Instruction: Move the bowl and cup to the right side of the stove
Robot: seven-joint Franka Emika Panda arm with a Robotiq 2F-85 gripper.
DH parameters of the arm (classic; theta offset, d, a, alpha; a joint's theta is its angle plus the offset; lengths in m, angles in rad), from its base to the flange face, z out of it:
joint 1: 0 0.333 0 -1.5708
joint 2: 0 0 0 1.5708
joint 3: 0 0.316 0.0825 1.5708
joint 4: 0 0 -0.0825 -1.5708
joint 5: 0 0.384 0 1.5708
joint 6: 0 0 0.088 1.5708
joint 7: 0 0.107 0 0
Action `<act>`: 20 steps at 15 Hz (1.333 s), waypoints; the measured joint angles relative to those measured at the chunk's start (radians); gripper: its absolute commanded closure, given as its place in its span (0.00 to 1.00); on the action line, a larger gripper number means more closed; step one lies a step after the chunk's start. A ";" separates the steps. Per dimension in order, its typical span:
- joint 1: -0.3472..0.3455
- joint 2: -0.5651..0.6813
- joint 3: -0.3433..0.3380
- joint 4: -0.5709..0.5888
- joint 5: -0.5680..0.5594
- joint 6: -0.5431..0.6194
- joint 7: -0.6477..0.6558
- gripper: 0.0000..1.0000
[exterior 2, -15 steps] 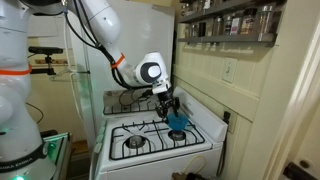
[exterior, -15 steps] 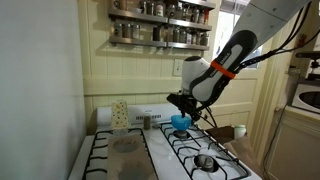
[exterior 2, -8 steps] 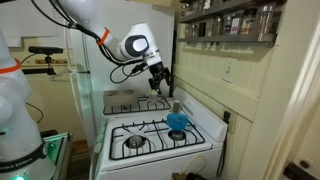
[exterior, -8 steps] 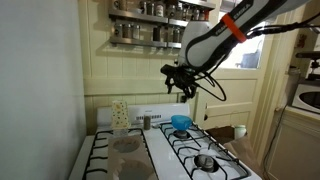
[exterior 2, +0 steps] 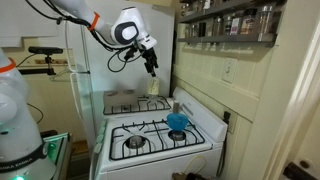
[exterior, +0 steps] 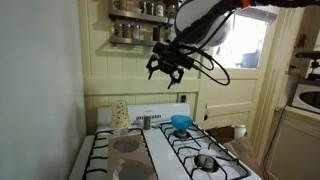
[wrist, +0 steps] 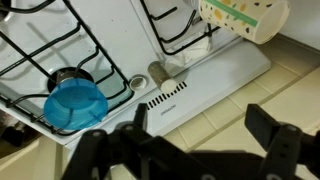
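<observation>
Next, my gripper will go to the cream-yellow cup near the stove's back panel and close on the cup's top end [exterior: 119, 104] [wrist: 265, 17].
The blue bowl [exterior: 180, 122] [exterior 2: 177, 121] [wrist: 75, 103] sits on a black grate at the back of the white stove [exterior: 195, 150] [exterior 2: 140, 135] [wrist: 215, 75]. The cream-yellow cup [exterior: 120, 113] [exterior 2: 154, 88] [wrist: 245, 15] stands upside down by the low back panel, apart from the bowl. My gripper [exterior: 168, 68] [exterior 2: 150, 64] [wrist: 205, 130] hangs high above the stove, open and empty, between the cup and the bowl. Its dark fingers [wrist: 270, 135] frame the back panel and the panelled wall in the wrist view.
A small dark shaker [wrist: 157, 71] [exterior 2: 175, 107] stands in front of the back panel between bowl and cup. A spice shelf [exterior: 160, 25] hangs on the wall above. A bare metal cap [exterior: 204, 160] sits on a front burner. A counter [exterior: 290, 125] flanks the stove.
My gripper has risen from right at the bowl to high above the stove and shifted toward the cup. The bowl has stayed on the grate.
</observation>
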 measured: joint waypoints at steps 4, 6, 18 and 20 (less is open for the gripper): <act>0.018 0.031 -0.017 0.022 0.019 0.005 -0.045 0.00; 0.019 0.032 -0.018 0.022 0.019 0.006 -0.047 0.00; 0.025 0.419 0.126 0.368 0.286 -0.040 -0.535 0.00; 0.025 0.479 0.131 0.448 0.285 -0.139 -0.573 0.00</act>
